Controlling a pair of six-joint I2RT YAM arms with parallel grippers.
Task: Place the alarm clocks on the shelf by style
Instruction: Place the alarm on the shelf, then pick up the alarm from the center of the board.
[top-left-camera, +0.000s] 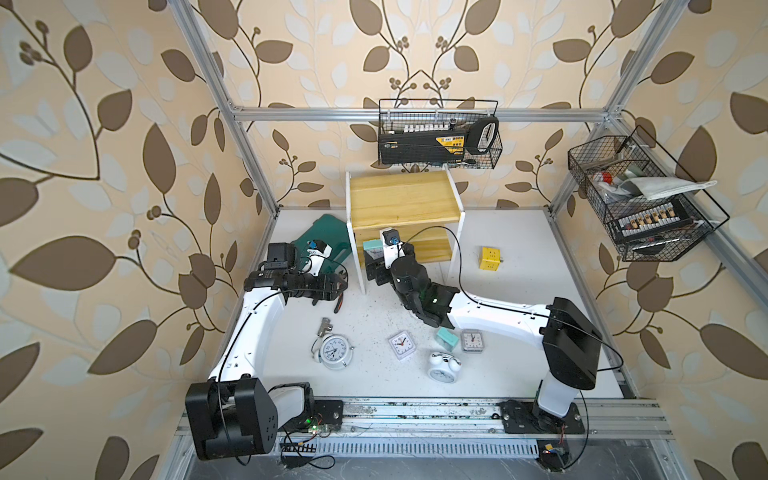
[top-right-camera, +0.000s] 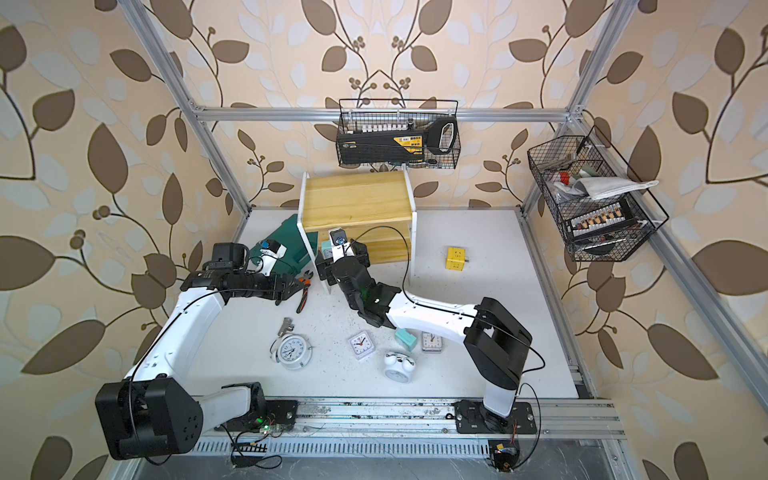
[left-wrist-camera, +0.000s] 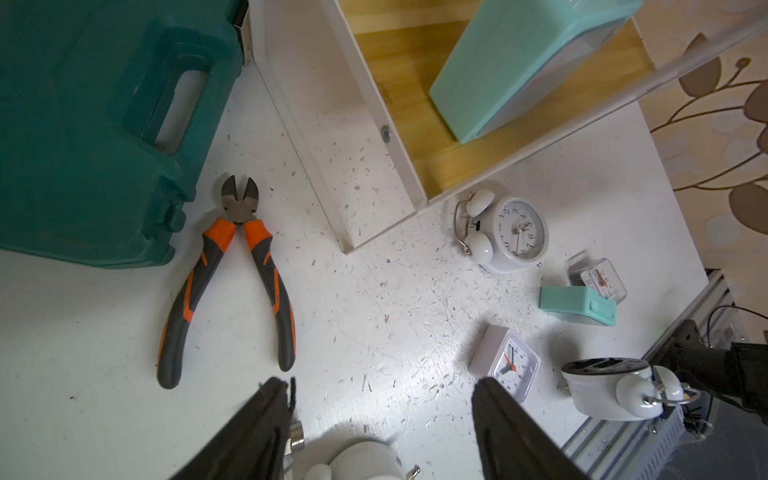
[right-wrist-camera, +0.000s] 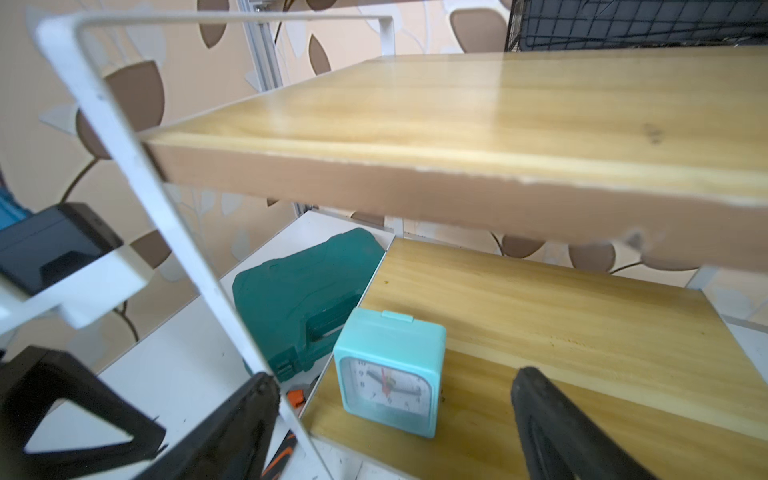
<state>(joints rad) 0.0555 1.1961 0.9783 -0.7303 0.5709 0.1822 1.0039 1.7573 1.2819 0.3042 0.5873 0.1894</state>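
Observation:
Next, I move my right gripper to the lilac clock on the table and close it on the lilac clock's opposite sides (top-left-camera: 402, 345).
The shelf (top-left-camera: 403, 195) (top-right-camera: 357, 199) stands at the back. A mint alarm clock (right-wrist-camera: 390, 374) (top-left-camera: 371, 246) stands upright on its lower board (right-wrist-camera: 561, 316). My right gripper (right-wrist-camera: 395, 386) (top-left-camera: 374, 266) is open just in front of it, fingers apart from the clock. On the table lie a round white clock (top-left-camera: 334, 351), a lilac one (top-left-camera: 402, 344), a mint one (top-left-camera: 448, 337), a grey one (top-left-camera: 471, 341) and an upright round one (top-left-camera: 444, 365). A third round clock (left-wrist-camera: 511, 232) lies by the shelf's front. My left gripper (left-wrist-camera: 382, 386) (top-left-camera: 332, 286) hangs open and empty.
A green tool case (top-left-camera: 328, 235) and orange-handled pliers (left-wrist-camera: 232, 282) lie left of the shelf. A metal fitting (top-left-camera: 324, 326) sits by the round clock. A yellow cube (top-left-camera: 489, 258) is to the shelf's right. Black wire baskets (top-left-camera: 438, 133) (top-left-camera: 640, 199) hang on the frame.

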